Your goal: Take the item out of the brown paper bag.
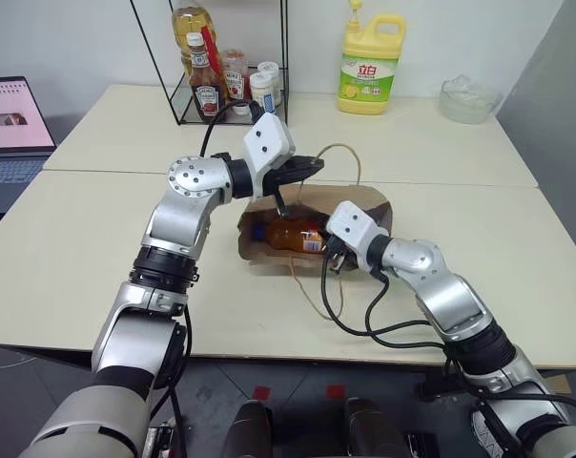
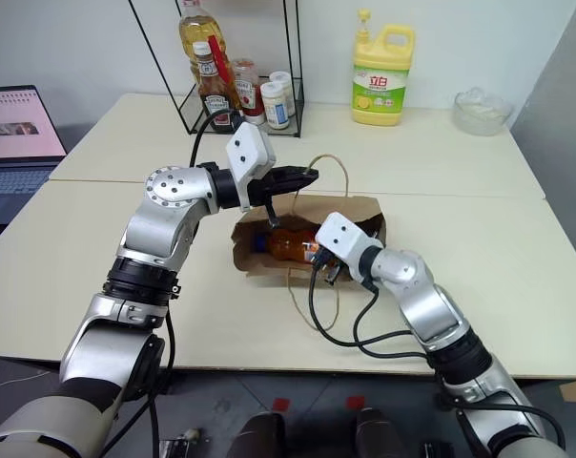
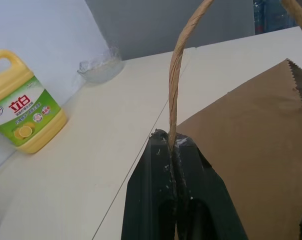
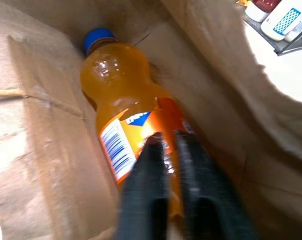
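I need to open my right gripper's nearly shut fingers wide, as the bottle lies slanted under them, then turn in line and grip the label (image 4: 133, 132) from both sides.
The brown paper bag (image 1: 369, 202) lies on its side mid-table, its mouth turned toward me. One twisted handle (image 3: 177, 75) is pinched in my left gripper (image 3: 172, 146), which is shut on it and holds it up above the bag (image 1: 317, 168). Inside the bag lies the item (image 4: 122, 95), a clear bottle of orange liquid with a blue cap pointing left, also seen through the mouth (image 1: 293, 234). My right gripper (image 4: 169, 139) reaches into the mouth just over the bottle's label, its fingers a narrow gap apart with nothing between them.
The bag's other handle (image 1: 312, 291) trails loose on the table toward the front edge. At the back stand a wire rack of sauce bottles (image 1: 226, 86), a yellow detergent jug (image 1: 371, 65) and a glass bowl (image 1: 469, 98). A laptop (image 1: 11, 129) sits far left.
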Tool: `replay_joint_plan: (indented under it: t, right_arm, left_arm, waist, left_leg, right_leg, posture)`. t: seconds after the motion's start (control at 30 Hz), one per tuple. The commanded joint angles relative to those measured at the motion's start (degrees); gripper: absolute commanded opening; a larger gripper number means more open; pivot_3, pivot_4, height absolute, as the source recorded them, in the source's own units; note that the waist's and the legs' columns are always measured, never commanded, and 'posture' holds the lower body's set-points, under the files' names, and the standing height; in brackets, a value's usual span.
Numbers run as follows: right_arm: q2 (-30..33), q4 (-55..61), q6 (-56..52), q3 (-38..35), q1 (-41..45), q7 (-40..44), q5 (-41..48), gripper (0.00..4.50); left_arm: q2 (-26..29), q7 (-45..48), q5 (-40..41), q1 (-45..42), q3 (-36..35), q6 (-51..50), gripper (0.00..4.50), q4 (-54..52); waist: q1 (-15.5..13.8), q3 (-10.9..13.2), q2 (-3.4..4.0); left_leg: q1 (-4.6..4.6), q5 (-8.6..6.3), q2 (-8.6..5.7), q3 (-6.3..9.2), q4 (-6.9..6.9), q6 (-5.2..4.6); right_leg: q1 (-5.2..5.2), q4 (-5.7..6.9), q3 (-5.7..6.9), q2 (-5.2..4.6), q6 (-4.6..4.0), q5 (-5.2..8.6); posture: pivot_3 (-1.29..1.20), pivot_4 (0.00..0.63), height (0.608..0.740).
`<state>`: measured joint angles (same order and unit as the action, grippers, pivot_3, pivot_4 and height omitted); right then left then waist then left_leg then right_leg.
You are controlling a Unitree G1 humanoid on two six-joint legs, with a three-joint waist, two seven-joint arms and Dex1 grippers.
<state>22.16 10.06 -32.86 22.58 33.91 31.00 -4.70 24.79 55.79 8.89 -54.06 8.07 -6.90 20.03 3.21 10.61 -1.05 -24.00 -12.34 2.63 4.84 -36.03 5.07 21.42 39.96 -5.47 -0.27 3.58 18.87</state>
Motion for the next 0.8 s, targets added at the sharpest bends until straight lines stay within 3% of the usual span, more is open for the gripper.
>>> replay_joint_plan:
  t: [0.03, 0.17, 0.3, 0.47, 0.8]
  right_arm:
    - [-1.05, 0.18, -0.40, -1.13, 2.09, -1.00, -1.30, 1.62]
    - [-3.30, -0.39, -4.51, -2.72, 2.33, -1.00, -0.06, 3.03]
    - [-0.92, -1.27, -1.59, 1.53, 3.07, 0.39, -4.46, 4.40]
    - [1.58, -4.39, 3.34, 8.21, 5.95, 1.67, -11.41, 4.48]
    - [-2.08, -15.87, 7.49, 12.39, 10.53, 3.69, -16.72, 4.48]
  left_arm:
    - [-0.29, 0.02, 0.35, -0.38, -0.67, 0.50, 0.00, -2.03]
    - [-0.29, 0.10, 0.37, -0.25, -0.72, 0.41, 0.00, -2.17]
    - [-0.25, 0.14, 0.39, -0.27, -0.77, 0.34, 0.00, -2.16]
    - [-0.39, 0.18, 0.42, -0.21, -0.67, 0.20, 0.00, -2.13]
    - [-0.66, 0.23, 0.40, -0.18, -0.54, 0.09, 0.00, -2.17]
  waist:
    - [0.00, 0.00, 0.00]
    - [0.00, 0.00, 0.00]
    - [-0.09, 0.00, 0.00]
    - [0.06, 0.00, 0.00]
    - [0.07, 0.00, 0.00]
  left_leg:
    - [0.00, 0.00, 0.00, 0.00, 0.00, 0.00]
    - [0.00, 0.00, 0.00, 0.00, 0.01, 0.00]
    - [0.00, 0.00, -0.01, 0.01, 0.00, 0.00]
    - [0.01, 0.00, 0.00, 0.00, 0.00, 0.00]
    - [0.02, 0.00, 0.00, 0.00, -0.01, 0.01]
  right_leg:
    - [0.00, 0.00, 0.00, 0.00, 0.00, 0.00]
    - [0.00, 0.01, 0.00, 0.00, 0.00, 0.00]
    - [-0.01, 0.00, 0.01, -0.01, 0.00, 0.00]
    - [0.00, 0.00, 0.00, -0.01, 0.00, 0.00]
    - [0.00, 0.01, 0.01, 0.00, 0.00, 0.00]
  posture:
    - [0.00, 0.150, 0.740]
    - [0.00, 0.150, 0.740]
    - [0.00, 0.150, 0.740]
    - [0.00, 0.150, 0.740]
    - [0.00, 0.150, 0.740]
